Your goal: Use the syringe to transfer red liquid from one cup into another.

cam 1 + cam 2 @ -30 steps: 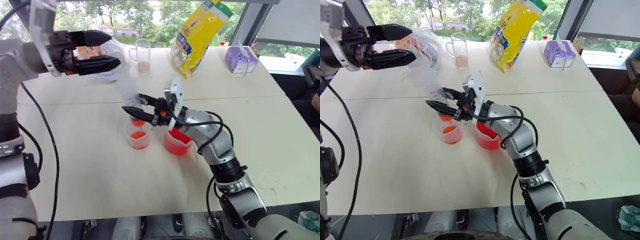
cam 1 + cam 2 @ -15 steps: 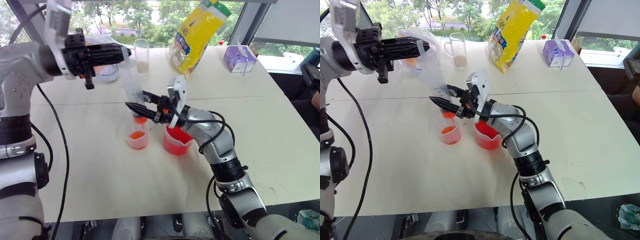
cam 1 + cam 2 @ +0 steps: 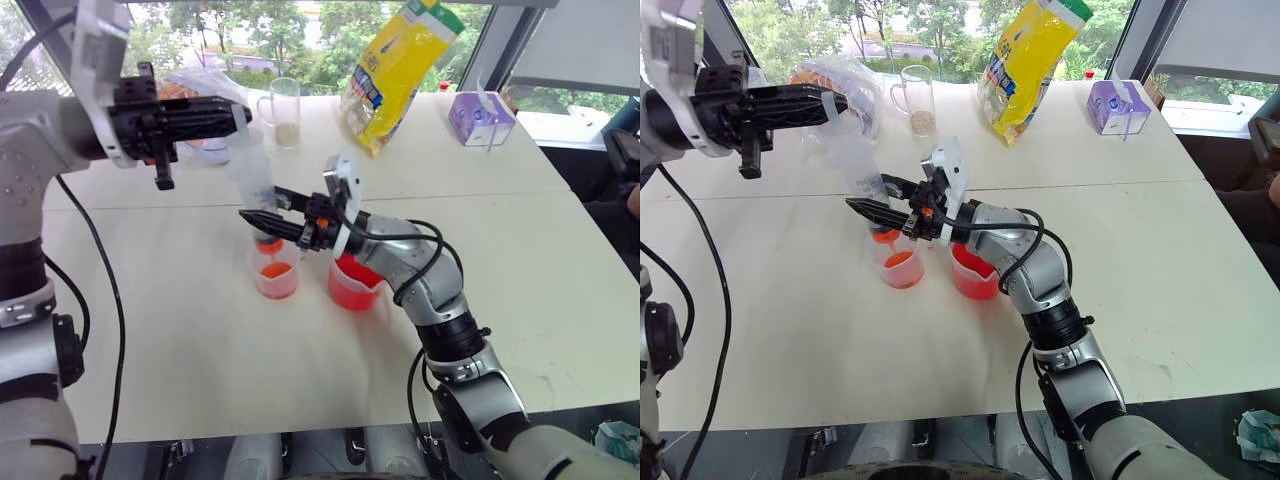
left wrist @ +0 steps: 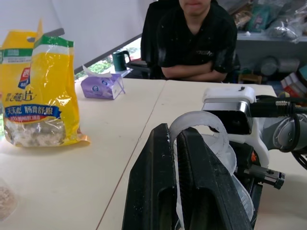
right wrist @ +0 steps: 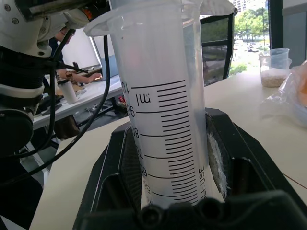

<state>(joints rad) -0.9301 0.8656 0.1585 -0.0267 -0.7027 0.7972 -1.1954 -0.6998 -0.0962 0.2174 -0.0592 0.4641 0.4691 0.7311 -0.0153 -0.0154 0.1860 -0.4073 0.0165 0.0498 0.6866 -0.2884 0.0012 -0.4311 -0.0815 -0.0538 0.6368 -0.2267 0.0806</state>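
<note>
Next, my right gripper releases the syringe on the table (image 3: 451, 272) next to the wide beaker, away from the small cup.
The clear syringe (image 3: 256, 180) stands upright, its orange tip just over the small clear cup (image 3: 277, 281), which holds a little orange liquid. My right gripper (image 3: 258, 218) is shut on the lower barrel; the black graduation marks of the syringe (image 5: 163, 110) show between its fingers. My left gripper (image 3: 238, 113) comes in level from the left and is shut on the plunger's clear top (image 4: 199, 127). The wide beaker (image 3: 352, 287) of red liquid sits right of the small cup, under my right forearm.
At the table's far side stand a handled glass mug (image 3: 285, 110) with grains, a yellow bag (image 3: 400, 65), a purple tissue box (image 3: 481, 118) and a plastic bag (image 3: 845, 85). A person (image 4: 199, 38) sits across the table.
My left gripper's fingers stood open around the plunger top a second ago and have since closed on it. The syringe and right gripper stay over the small cup.
</note>
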